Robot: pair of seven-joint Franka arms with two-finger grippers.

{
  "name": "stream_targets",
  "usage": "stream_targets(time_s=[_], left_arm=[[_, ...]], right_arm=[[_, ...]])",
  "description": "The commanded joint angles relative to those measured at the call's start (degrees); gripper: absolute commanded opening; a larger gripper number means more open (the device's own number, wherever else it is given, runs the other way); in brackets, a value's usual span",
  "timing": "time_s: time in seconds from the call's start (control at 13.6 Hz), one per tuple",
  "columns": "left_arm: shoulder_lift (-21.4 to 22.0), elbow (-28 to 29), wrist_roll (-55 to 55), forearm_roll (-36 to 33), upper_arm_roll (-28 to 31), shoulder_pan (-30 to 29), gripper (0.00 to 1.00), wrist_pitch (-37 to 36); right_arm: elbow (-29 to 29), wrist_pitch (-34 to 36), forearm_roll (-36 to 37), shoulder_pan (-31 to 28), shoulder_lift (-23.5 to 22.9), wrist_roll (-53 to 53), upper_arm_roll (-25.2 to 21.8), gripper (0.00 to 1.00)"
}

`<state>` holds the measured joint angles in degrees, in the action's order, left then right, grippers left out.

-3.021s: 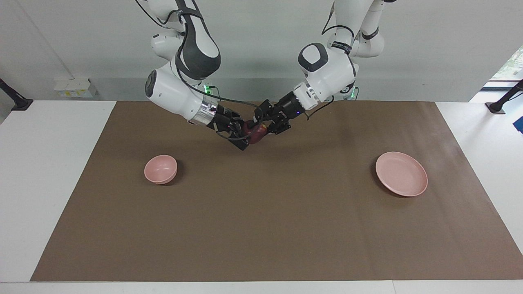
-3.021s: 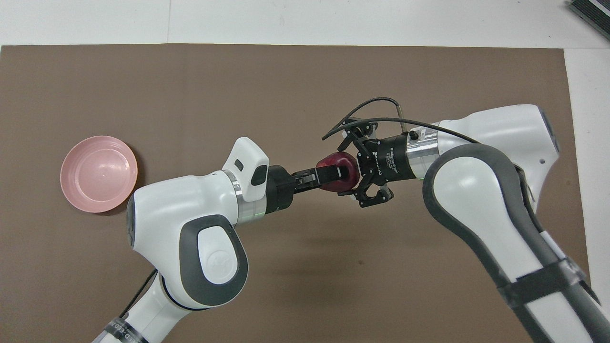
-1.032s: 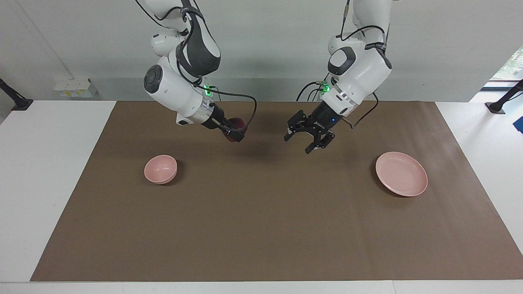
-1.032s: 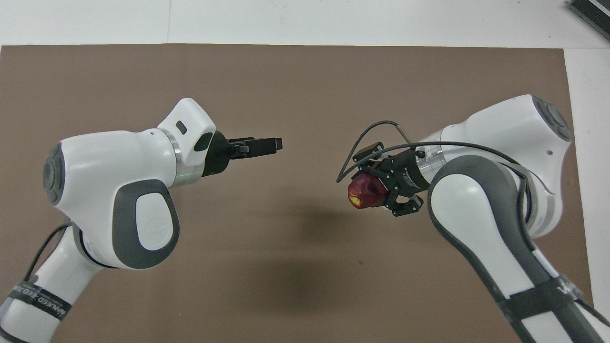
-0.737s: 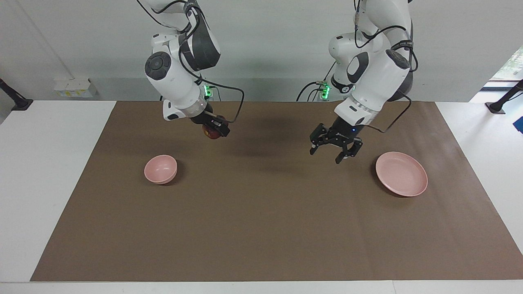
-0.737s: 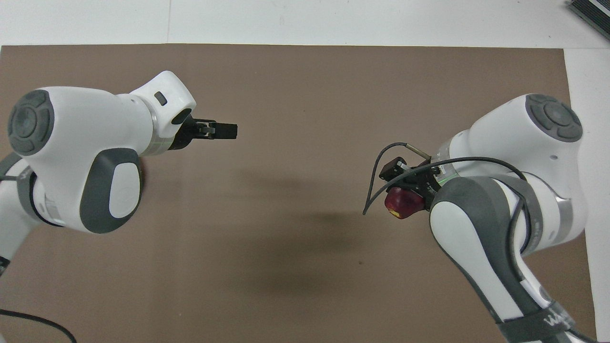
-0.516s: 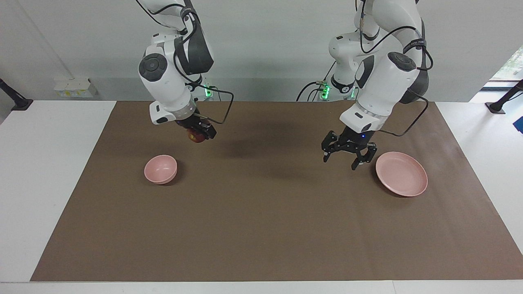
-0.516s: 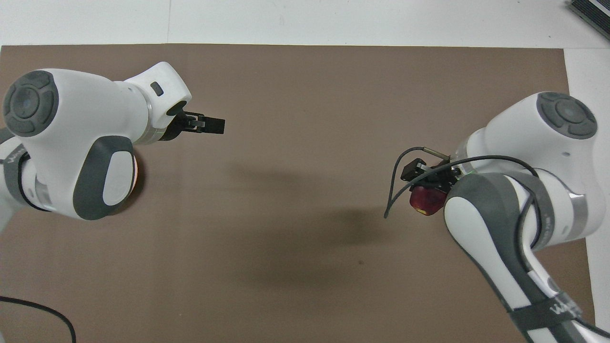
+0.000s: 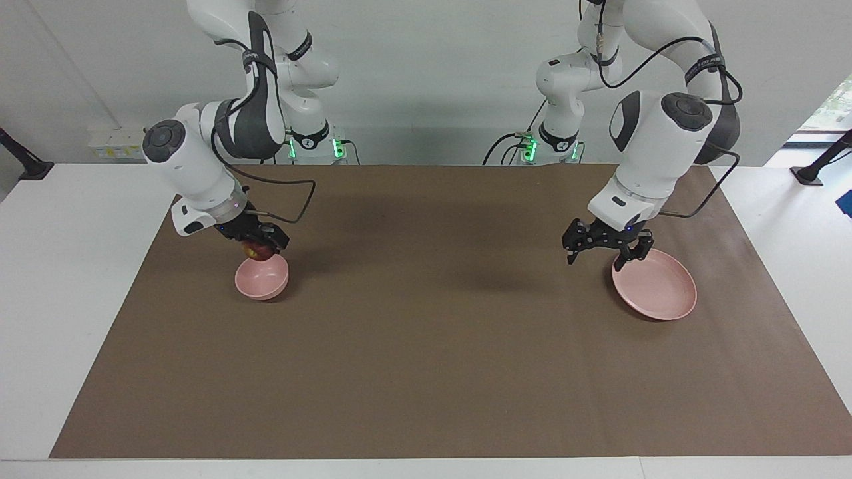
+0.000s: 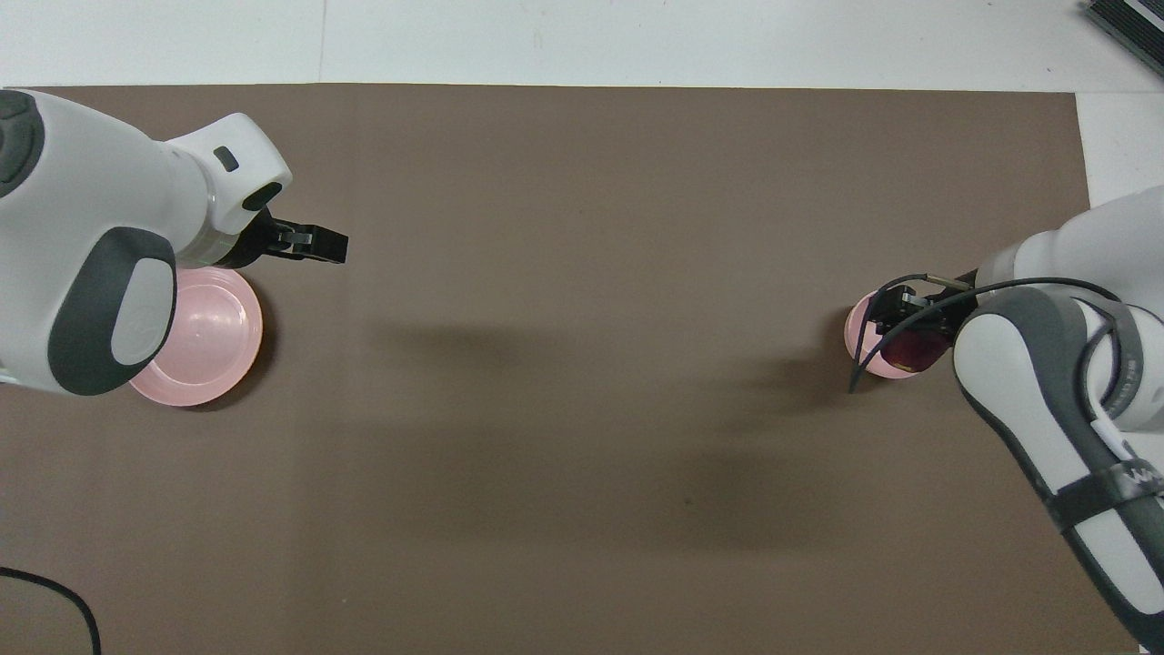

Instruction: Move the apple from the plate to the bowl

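Note:
The dark red apple, held just above the bowl now, will be released by my right gripper inside the small pink bowl (image 10: pixel 890 338), down within the bowl's rim.
My right gripper (image 9: pixel 258 247) is shut on the dark red apple (image 9: pixel 253 252) and holds it just above the small pink bowl (image 9: pixel 263 279), close to its rim. In the overhead view the apple (image 10: pixel 915 349) covers most of the bowl (image 10: pixel 856 339). My left gripper (image 9: pixel 597 257) is open and empty. It hangs over the edge of the flat pink plate (image 9: pixel 659 289) that faces the table's middle. The overhead view shows the left gripper (image 10: pixel 314 244) beside the plate (image 10: pixel 214 341), which has nothing on it.
A brown mat (image 9: pixel 426 346) covers the white table (image 9: pixel 73 279). The bowl stands toward the right arm's end, the plate toward the left arm's end. A black cable (image 10: pixel 55 600) hangs from the left arm above the mat.
The apple passed from my left gripper to my right at mid-table. The right gripper then carried it down to just above the bowl. The left gripper opened and swung to the plate.

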<state>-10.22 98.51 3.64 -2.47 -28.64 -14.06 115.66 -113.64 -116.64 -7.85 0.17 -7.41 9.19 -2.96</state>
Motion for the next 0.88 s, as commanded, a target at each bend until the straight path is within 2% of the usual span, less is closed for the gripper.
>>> stream_targets(time_s=[0.0,0.15,0.29,0.44,0.66,0.81], left_arm=[[0.29,-4.71,0.40,-1.66,-0.37,-1.58,1.00,-5.43],[0.29,-7.70,0.40,-3.24,-0.28,-1.59,1.00,-8.07],[0.55,-12.09,0.40,-3.33,1.12,-0.54,1.00,-13.94],[3.43,-14.74,-0.21,-2.46,8.64,6.28,1.00,-19.92],[10.38,-14.66,-1.70,1.66,22.18,15.70,1.00,-24.15],[14.07,-13.61,-3.54,2.99,24.94,17.83,1.00,-27.49]], right_arm=[[-0.09,-2.19,0.82,-1.49,-2.16,-2.51,0.76,0.00],[-0.35,-3.67,0.82,-1.92,-3.39,-2.78,0.67,0.04],[-1.06,-4.39,0.82,-2.19,-3.75,-2.86,0.76,0.12],[-1.32,-6.13,0.82,-2.37,-4.89,-2.95,0.67,0.26],[-1.94,-8.34,0.82,-2.37,-5.94,-2.86,0.76,0.38],[-2.02,-9.31,0.82,-2.37,-6.38,-2.69,0.76,0.46]])
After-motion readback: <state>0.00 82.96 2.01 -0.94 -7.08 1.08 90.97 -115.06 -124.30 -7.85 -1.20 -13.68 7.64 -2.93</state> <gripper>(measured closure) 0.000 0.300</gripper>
